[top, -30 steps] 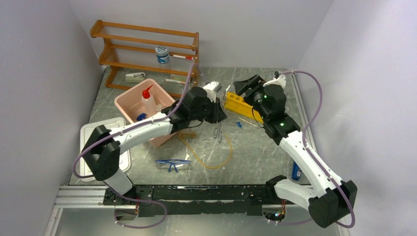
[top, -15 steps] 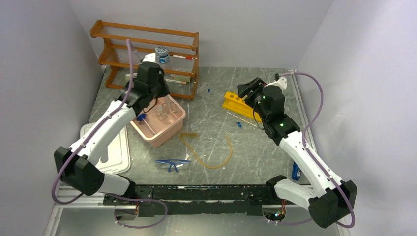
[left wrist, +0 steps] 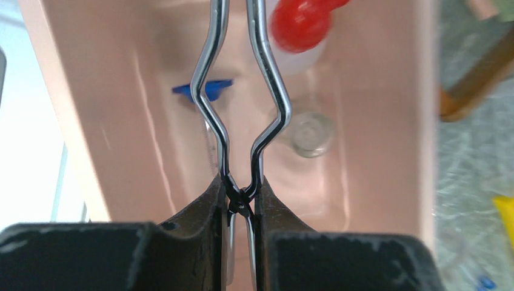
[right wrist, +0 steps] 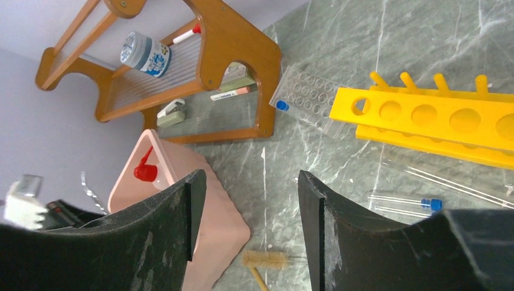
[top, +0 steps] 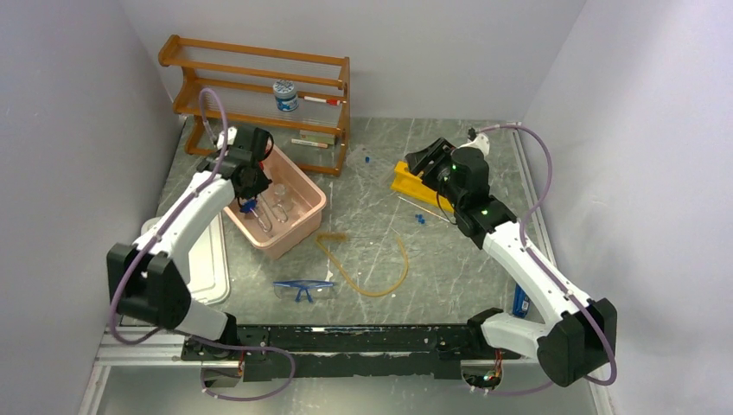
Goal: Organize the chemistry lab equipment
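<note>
Next, my left gripper lets go of the metal tongs inside the pink bin, lying lengthwise over the measuring cylinder (top: 257, 216) (left wrist: 213, 140) with the blue base.
My left gripper (top: 251, 184) is shut on the metal tongs (top: 262, 216) and holds them above the pink bin (top: 298, 226). In the left wrist view the fingers pinch the tongs (left wrist: 267, 73) at their crossing; my left gripper (left wrist: 240, 188) is above a red-nozzled squeeze bottle (left wrist: 300, 21), a small glass (left wrist: 309, 133) and a blue cap (left wrist: 209, 89). My right gripper (top: 428, 160) is open and empty over the yellow holed rack (top: 415, 181). Its wrist view shows the gripper (right wrist: 250, 182), the rack (right wrist: 442, 118) and blue-capped tubes (right wrist: 418, 203). Blue goggles (top: 304, 288) and amber tubing (top: 380, 277) lie on the table.
A wooden shelf (top: 259, 95) with a jar (top: 284, 95) stands at the back left. A white tray (top: 212, 259) lies left of the bin. A clear well plate (right wrist: 303, 91) lies by the rack, and a brush (right wrist: 267, 260) beside the bin's corner.
My left arm carried the tongs from mid-table over to the pink bin. My right gripper shifted slightly left over the rack.
</note>
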Robot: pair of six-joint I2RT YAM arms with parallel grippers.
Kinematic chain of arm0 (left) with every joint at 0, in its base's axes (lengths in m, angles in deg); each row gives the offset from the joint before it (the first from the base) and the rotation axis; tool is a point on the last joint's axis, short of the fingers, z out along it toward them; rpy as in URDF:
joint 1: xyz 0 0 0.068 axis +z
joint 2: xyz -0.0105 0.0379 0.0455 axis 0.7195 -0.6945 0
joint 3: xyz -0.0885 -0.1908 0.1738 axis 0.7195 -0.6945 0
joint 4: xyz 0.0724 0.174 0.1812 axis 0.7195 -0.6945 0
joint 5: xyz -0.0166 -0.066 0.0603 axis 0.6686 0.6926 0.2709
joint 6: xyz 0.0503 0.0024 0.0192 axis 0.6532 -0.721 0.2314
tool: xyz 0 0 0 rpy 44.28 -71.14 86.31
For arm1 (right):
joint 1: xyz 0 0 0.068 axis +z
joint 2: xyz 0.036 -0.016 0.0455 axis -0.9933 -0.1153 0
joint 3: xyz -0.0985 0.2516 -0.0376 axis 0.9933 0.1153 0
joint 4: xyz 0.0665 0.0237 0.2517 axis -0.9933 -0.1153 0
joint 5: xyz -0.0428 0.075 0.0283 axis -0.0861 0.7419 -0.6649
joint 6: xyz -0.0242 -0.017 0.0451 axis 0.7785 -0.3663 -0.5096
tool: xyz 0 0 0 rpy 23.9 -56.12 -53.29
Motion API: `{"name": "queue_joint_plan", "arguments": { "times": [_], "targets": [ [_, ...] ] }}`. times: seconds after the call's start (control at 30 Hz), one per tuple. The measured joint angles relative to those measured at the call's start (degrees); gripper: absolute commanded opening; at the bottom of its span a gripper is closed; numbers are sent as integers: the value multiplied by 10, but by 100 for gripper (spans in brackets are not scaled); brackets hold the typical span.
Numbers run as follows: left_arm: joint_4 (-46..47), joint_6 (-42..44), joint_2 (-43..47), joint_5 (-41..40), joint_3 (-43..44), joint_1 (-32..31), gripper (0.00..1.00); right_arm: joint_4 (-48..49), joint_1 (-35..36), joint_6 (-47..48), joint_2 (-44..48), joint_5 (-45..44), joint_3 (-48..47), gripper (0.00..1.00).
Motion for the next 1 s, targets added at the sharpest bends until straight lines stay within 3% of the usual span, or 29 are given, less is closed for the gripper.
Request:
{"name": "queue_joint_plan", "arguments": {
  "times": [0.4, 0.67, 0.8, 1.0],
  "targets": [
    [-58, -112, -84, -1, -31, 28, 5, 2, 0, 3, -7, 11, 0, 60],
    [-29, -113, -125, 0, -61, 39, 5, 1, 0, 14, -17, 12, 0, 60],
    [-14, -115, -140, 0, -67, 41, 18, 1, 0, 17, -17, 12, 0, 60],
    [-9, -124, -153, -1, -71, 41, 27, 1, 0, 23, -17, 12, 5, 60]
  ]
}}
